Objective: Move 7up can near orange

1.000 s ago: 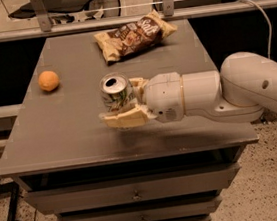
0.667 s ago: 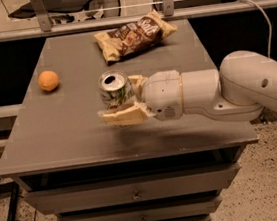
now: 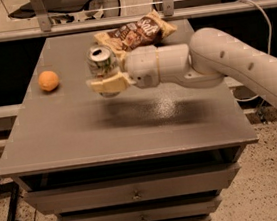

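I need to use my gripper to set the 7up can down on the grey table (image 3: 70, 87), beside the orange on its chip bag side.
The 7up can (image 3: 101, 61), silver-topped, is held upright in my gripper (image 3: 105, 79) and is lifted above the grey table (image 3: 81, 134). Its shadow lies on the tabletop below and to the right. The cream fingers (image 3: 106, 84) are closed around the can's lower body. The orange (image 3: 48, 81) sits on the table at the left, well to the left of the can. My white arm comes in from the right edge of the view.
A brown and cream chip bag (image 3: 136, 31) lies at the table's back, just behind the can and arm. A rail runs behind the table. Drawers sit under the table's front edge (image 3: 133, 193).
The gripper has lifted the can off the table and carried it up and toward the back. The orange and chip bag have not moved.
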Controlling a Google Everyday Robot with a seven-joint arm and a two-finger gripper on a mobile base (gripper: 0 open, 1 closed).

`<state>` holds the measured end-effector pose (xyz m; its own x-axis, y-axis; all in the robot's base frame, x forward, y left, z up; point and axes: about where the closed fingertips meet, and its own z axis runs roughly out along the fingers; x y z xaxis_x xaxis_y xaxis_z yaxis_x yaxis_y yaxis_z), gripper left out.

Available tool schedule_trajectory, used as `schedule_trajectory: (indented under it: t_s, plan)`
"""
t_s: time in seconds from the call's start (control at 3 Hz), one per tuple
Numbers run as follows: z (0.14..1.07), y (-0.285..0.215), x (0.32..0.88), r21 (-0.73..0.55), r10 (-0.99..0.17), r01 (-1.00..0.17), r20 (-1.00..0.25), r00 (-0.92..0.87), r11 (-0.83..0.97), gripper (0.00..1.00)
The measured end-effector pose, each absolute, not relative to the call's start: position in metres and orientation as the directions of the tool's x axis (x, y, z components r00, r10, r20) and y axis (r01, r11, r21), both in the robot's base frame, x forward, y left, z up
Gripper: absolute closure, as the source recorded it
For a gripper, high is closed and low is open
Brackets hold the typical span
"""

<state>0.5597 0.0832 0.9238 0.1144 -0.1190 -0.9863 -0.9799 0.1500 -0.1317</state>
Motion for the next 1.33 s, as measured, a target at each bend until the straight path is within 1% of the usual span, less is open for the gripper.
schedule_trajectory:
  t_s: [0.33,0.67,1.0,1.33]
  plan:
    - [0.919,0.110,0.619,-0.124,-0.122,-0.986,-0.986,0.111,0.109,1.00]
    - [0.919,0.166,0.653,-0.109,-0.111,-0.994,-0.988,0.106,0.025,1.00]
    - [0.909,0.215,0.665,-0.081,-0.100,-0.996,-0.991,0.084,-0.043,1.00]
    - [0.898,0.237,0.671,-0.064,-0.109,-0.996,-0.992,0.071,-0.063,1.00]
